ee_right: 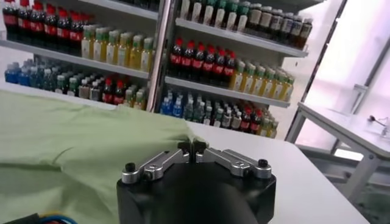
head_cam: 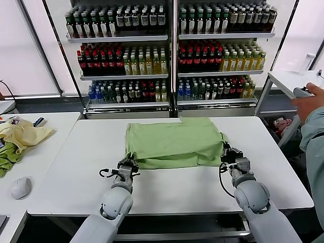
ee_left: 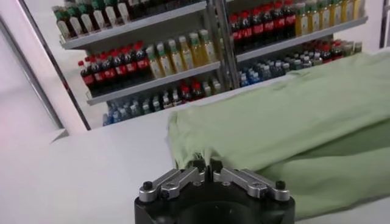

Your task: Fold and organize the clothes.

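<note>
My left gripper will regrip the shirt's near corner (head_cam: 133,153) and help pull the shirt closer before the next fold, since its far edge lies close to the shelves.
The clothes (head_cam: 174,142), one light sage-green shirt, lie folded into a rough rectangle on the far half of the white table (head_cam: 71,167). My left gripper (head_cam: 129,163) sits at the shirt's near left corner. In the left wrist view this gripper (ee_left: 207,164) is shut, with a tuft of the green fabric (ee_left: 292,109) pinched between its tips. My right gripper (head_cam: 225,148) is at the shirt's right edge. In the right wrist view its tips (ee_right: 192,145) stand together at the rim of the fabric (ee_right: 61,140), which reaches up to them.
Shelves of bottled drinks (head_cam: 167,50) stand behind the table. On a side table to the left lie a pale yellow cloth (head_cam: 23,134), a darker green cloth (head_cam: 6,157) and a mouse (head_cam: 21,187). A person's hand (head_cam: 309,101) shows at the right edge.
</note>
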Available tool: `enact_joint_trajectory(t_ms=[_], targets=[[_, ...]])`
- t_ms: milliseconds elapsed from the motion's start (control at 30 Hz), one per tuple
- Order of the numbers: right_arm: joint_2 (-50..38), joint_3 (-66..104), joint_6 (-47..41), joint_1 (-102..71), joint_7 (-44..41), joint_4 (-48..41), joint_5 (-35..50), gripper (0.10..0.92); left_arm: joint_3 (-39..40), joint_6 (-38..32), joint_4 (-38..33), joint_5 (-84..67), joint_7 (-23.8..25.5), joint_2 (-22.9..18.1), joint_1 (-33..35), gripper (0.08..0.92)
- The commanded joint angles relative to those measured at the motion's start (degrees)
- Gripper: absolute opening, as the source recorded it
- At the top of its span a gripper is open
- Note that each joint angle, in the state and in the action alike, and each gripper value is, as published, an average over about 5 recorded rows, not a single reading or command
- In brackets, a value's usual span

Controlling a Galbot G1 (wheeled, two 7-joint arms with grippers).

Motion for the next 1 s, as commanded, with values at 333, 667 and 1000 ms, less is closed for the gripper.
enact_joint_trajectory(t_ms=[333, 667, 1000], targets=[[-0.35, -0.29, 0.05, -0.45, -1.59, -2.08, -0.96, 0.511, -1.35, -0.05, -1.58, 3.24, -0.71, -0.66, 2.02, 0.388], [-0.25, 6.34, -0.96, -6.61, 0.13, 0.34, 3.87, 0.780, -3.35, 0.51, -3.61, -1.24, -0.70, 2.14, 5.13, 0.673], [0.33, 5.07, -5.21, -3.21, 0.55, -4.64, 11.06, 0.823, -1.98, 1.71, -0.19, -5.40, -0.43, 2.14, 1.42, 0.822]])
